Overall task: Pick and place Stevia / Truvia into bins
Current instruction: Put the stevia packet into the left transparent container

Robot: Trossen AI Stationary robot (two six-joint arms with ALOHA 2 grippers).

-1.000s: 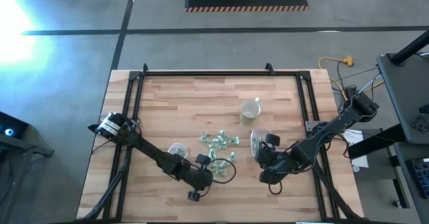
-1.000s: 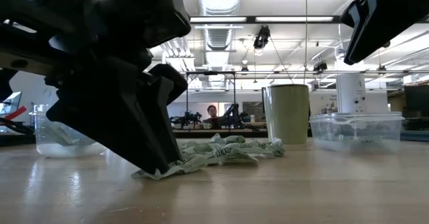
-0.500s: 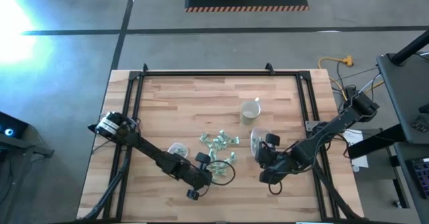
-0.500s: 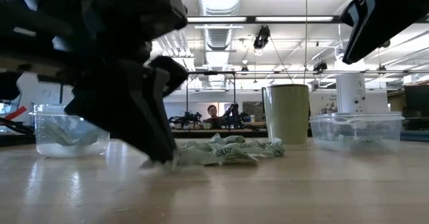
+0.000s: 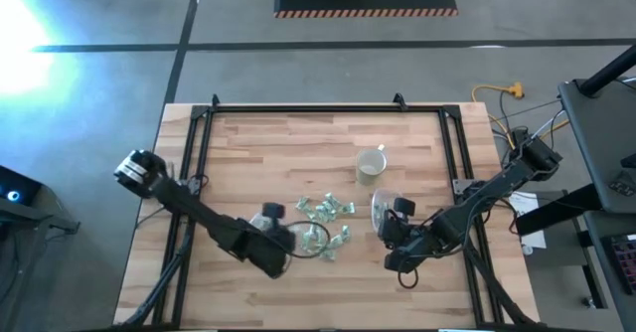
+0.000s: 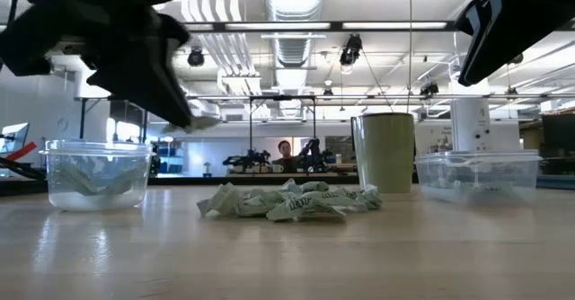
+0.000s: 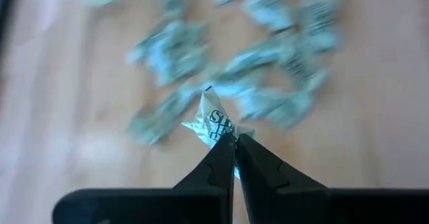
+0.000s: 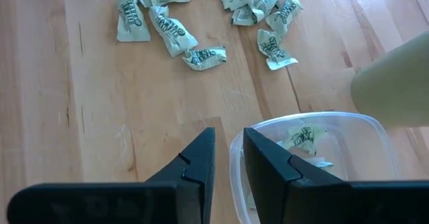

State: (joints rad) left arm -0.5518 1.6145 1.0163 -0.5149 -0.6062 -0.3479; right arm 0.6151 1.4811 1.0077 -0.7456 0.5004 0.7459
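I need to open my left gripper and let the Stevia packet go onto the packets that are inside the round clear bin (image 5: pixel 265 228).
Crumpled pale green and white Stevia packets (image 5: pixel 324 213) lie in a loose pile (image 6: pixel 287 201) on the wooden table. My left gripper (image 7: pixel 234 142) is raised at the pile's near left (image 5: pixel 298 238), shut on one packet (image 7: pixel 214 117). The round clear bin (image 6: pixel 94 174), with packets inside, stands left of the pile. The arm partly covers it in the high view (image 5: pixel 260 221). My right gripper (image 8: pixel 228 153) hovers with its fingers slightly apart over the near rim of the rounded-rectangular bin (image 8: pixel 315 150), touching nothing. That bin (image 6: pixel 476 174) holds a few packets (image 8: pixel 305 137). My left gripper pinches one end of a single crumpled packet (image 7: pixel 222 129) between its two fingertips. The rest of the packet sticks out past the tips. The fingers slant downward toward the pile. The packet (image 6: pixel 207 120) is lifted clear of the table.
A pale green mug (image 5: pixel 371 163) stands beyond the pile, near the rectangular bin, and shows in the low view. A black frame (image 5: pixel 298 108) runs round the table's edges. Bare wood (image 5: pixel 258 153) lies to the far left and along the near edge.
My left gripper has shut on a packet at the near-left edge of the pile and lifted it off the table. It has carried it up and toward the round bin, tipping to a flatter slant. The other packets stayed where they were.
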